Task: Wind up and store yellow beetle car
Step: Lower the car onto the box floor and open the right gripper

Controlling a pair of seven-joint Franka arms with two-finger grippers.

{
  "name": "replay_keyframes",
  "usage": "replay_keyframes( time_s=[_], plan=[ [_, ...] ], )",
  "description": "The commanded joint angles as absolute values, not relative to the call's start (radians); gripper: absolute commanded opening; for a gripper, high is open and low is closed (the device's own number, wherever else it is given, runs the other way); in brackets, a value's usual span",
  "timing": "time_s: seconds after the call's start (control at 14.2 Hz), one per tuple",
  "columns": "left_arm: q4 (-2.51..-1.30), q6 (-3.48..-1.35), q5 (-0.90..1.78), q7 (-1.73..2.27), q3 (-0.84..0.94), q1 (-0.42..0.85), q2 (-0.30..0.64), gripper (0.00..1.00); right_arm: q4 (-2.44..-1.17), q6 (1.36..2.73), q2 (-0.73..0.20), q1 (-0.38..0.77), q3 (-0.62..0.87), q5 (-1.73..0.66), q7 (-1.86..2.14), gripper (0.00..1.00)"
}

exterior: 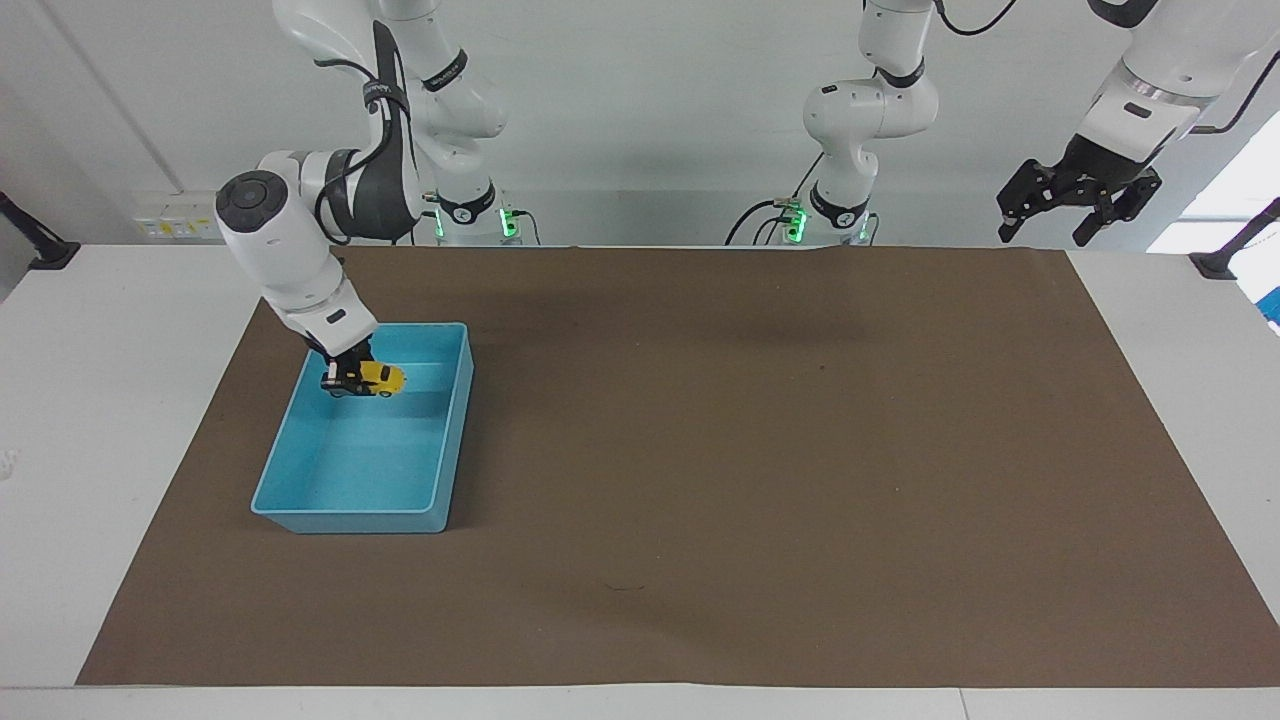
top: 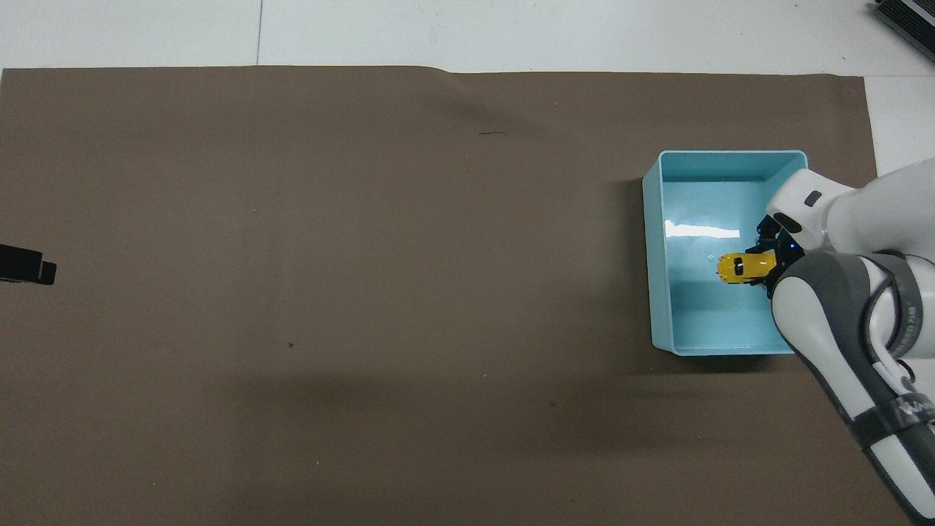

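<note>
Next, my right gripper lets go of the yellow beetle car on the bottom of the blue bin, in the half nearer the robots [top: 721, 280]. The car still hangs a little above that floor.
The yellow beetle car [exterior: 378, 377] [top: 739, 267] hangs over the blue bin [exterior: 300, 512] [top: 656, 248]'s floor, at about the height of the rim. My right gripper [exterior: 343, 378] [top: 767, 264] is shut on the car's rear end, reaching down over the bin's half nearer the robots. The car's nose points toward the middle of the table. My left gripper [exterior: 1076, 203] waits high in the air over the table's corner at the left arm's end, its jaws open and empty; only its dark tip [top: 28, 266] shows in the overhead view.
A brown mat [exterior: 760, 450] covers most of the white table. The bin stands on the mat at the right arm's end. Nothing else lies on the mat.
</note>
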State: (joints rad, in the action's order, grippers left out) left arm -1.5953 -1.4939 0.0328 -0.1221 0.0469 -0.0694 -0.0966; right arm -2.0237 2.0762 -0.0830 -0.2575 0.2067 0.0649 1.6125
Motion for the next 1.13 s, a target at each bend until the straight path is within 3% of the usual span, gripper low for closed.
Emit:
replay_keyframes(
  time_s=[0.0, 1.06],
  plan=[
    [-1.608, -1.488, 0.018, -0.129, 0.043, -0.067, -0.114, 1.00, -2.100, 2.158, -0.060, -0.273, 0.213, 0.060, 1.638, 0.06],
    [-1.608, -1.488, 0.018, -0.129, 0.044, -0.067, -0.114, 1.00, -2.184, 2.367, -0.156, -0.307, 0.213, 0.071, 1.666, 0.06]
  ],
)
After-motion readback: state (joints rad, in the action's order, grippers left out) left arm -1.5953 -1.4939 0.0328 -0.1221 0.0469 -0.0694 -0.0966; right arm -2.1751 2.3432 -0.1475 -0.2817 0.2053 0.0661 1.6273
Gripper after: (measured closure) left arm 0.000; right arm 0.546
